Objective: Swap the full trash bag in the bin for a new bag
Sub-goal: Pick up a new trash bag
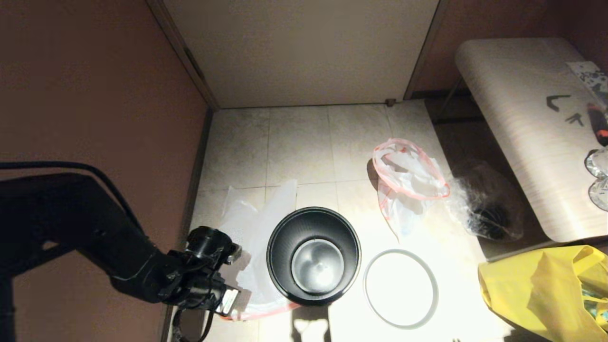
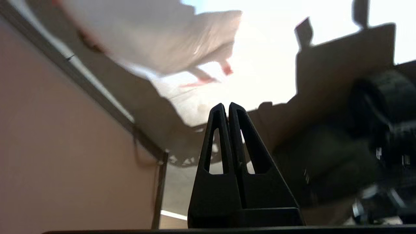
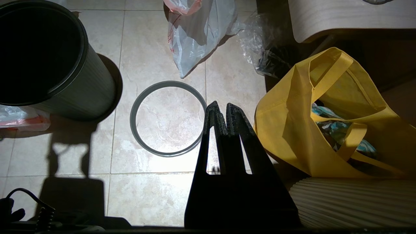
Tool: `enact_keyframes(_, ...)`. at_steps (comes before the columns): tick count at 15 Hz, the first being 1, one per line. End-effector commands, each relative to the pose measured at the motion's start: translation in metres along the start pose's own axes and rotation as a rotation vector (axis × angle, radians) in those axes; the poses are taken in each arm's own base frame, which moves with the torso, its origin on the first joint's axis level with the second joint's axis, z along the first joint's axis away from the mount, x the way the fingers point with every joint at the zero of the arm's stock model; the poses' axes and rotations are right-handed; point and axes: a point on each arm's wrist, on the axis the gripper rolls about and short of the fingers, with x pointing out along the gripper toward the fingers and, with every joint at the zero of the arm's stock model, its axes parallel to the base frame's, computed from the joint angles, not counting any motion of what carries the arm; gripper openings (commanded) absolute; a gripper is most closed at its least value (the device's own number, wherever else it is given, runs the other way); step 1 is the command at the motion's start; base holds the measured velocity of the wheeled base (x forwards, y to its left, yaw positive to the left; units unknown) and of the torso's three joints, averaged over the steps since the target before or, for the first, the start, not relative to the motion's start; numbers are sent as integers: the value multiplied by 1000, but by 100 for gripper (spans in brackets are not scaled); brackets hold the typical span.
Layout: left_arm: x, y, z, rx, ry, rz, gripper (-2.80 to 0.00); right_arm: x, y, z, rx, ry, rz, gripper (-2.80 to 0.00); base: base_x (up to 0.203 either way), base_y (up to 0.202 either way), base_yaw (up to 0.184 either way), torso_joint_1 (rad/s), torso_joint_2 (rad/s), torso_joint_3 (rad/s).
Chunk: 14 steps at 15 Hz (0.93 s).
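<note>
The robot's left gripper will grab the new bag [image 1: 249, 299] partway along its length, beyond the bag's red-orange hem.
The black bin [image 1: 313, 256] [image 3: 39, 55] stands bagless on the tiled floor, its silvery base showing inside. Its grey hoop [image 1: 400, 289] [image 3: 138, 94] lies flat on the floor to its right. The new bag [image 1: 259, 223] lies limp against the bin's left side, its red-orange hem [image 1: 266, 311] at the near end. The full trash bag [image 1: 408, 183] [image 3: 198, 29] with its pink hem sits farther back right; I cannot make out its bottles. My left arm [image 1: 156, 275] is low beside the new bag, left gripper [image 2: 226, 105] shut and empty. My right gripper [image 3: 221, 105] hangs shut and empty beside the hoop.
A crinkly clear bag with dark contents [image 1: 484, 209] [image 3: 269, 52] lies right of the full bag. A big yellow bag [image 1: 546, 294] [image 3: 325, 130] fills the near right corner. A pale bench [image 1: 527, 123] stands at right. A wall runs along the left.
</note>
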Motion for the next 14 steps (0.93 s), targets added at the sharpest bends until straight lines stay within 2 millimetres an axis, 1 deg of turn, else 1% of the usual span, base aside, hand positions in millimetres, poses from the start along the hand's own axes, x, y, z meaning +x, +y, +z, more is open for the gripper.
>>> enact_keyframes(1,30,-12,4,9,51,2,-280,0,0,0,-1,1,1,-280,0,0,0,0,0,0)
enact_keyframes(2,32,-13,4,2,51,4,-280,0,0,0,-1,1,1,-280,0,0,0,0,0,0)
enact_keyframes(3,33,-13,4,-3,48,3,0,0,0,0,-1,1,1,-280,0,0,0,0,0,0)
enact_keyframes(5,37,-13,8,-12,1,24,0,0,0,0,-1,1,1,-280,0,0,0,0,0,0)
enact_keyframes(7,50,-14,10,-36,-36,84,0,0,0,0,-1,1,1,-280,0,0,0,0,0,0)
enact_keyframes(9,66,-17,14,-73,-115,120,0,0,0,0,-1,1,1,-280,0,0,0,0,0,0)
enact_keyframes(11,81,-19,12,-88,-145,138,0,0,0,0,-1,1,1,-280,0,0,0,0,0,0)
enact_keyframes(13,85,-22,13,-100,-213,134,0,0,0,0,-1,1,1,-280,0,0,0,0,0,0)
enact_keyframes(14,90,-25,12,-97,-227,132,0,0,0,0,-1,1,1,-280,0,0,0,0,0,0)
